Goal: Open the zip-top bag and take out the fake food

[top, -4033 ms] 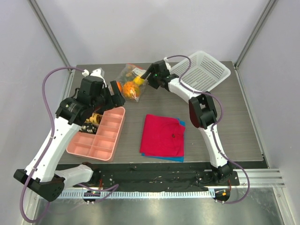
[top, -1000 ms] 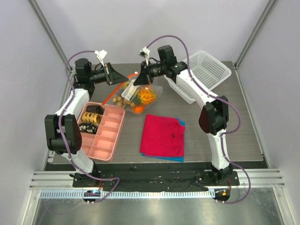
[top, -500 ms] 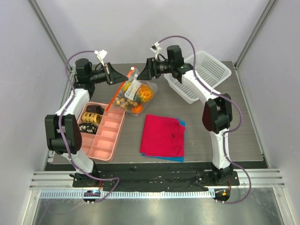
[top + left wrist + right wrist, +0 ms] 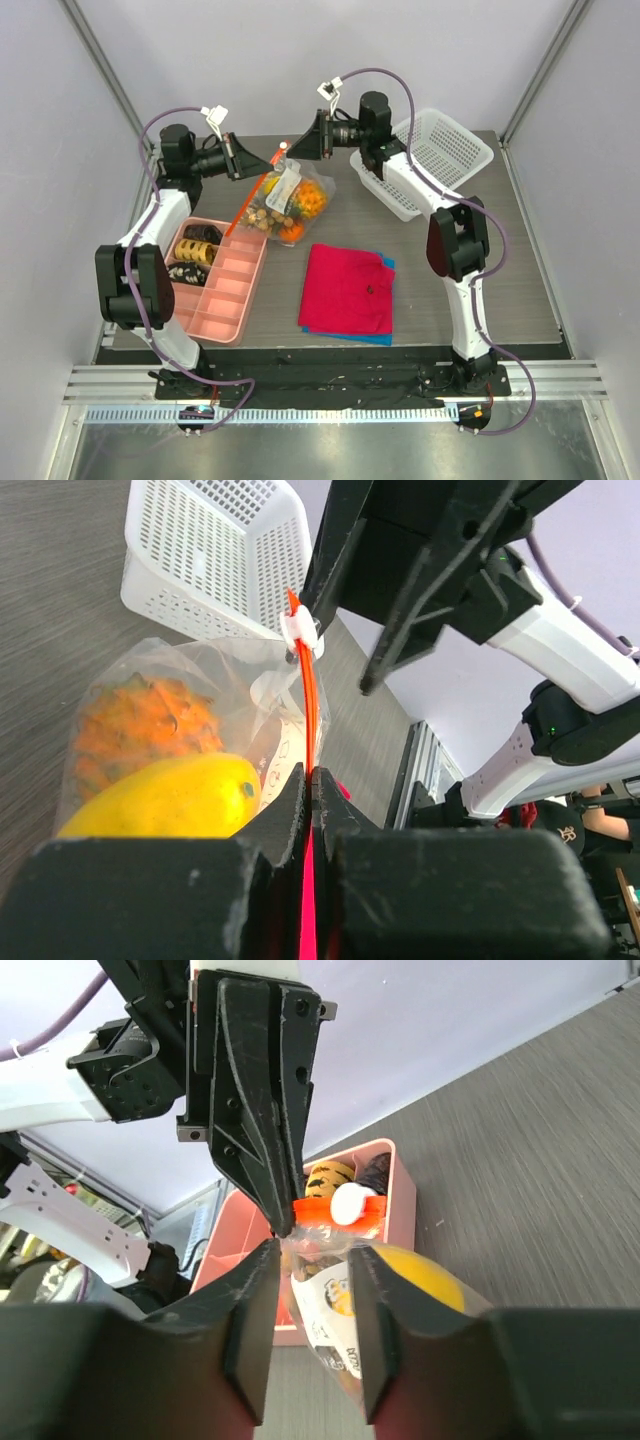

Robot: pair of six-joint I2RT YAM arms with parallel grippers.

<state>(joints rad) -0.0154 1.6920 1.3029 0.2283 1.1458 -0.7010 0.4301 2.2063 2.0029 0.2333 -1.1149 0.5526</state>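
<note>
The orange-red zip is held shut in my left gripper below the white slider, so this gripper should open, move up and grip the slider (image 4: 283, 146) before it pulls the zip open.
The clear zip-top bag (image 4: 288, 200) hangs at the back of the table between both arms, and its lower end reaches the tabletop. My left gripper (image 4: 311, 777) is shut on the bag's orange-red zip strip (image 4: 308, 705), below the white slider (image 4: 300, 632). My right gripper (image 4: 312, 1255) is open. Its fingers (image 4: 255, 1310) stand on either side of the bag's clear film just under the strip. The fake food is inside the bag: a yellow fruit (image 4: 165, 798), an orange spiky piece (image 4: 140, 720) and brownish bits.
A pink compartment tray (image 4: 215, 290) with dark ringed pieces lies at the left. A red cloth (image 4: 348, 290) over a blue one lies in the middle. A white mesh basket (image 4: 440, 150) leans at the back right, close behind my right arm.
My right gripper rose well up and partly narrowed around the film. The bag went from lying on the table to hanging between my arms. My left gripper closed on the strip.
</note>
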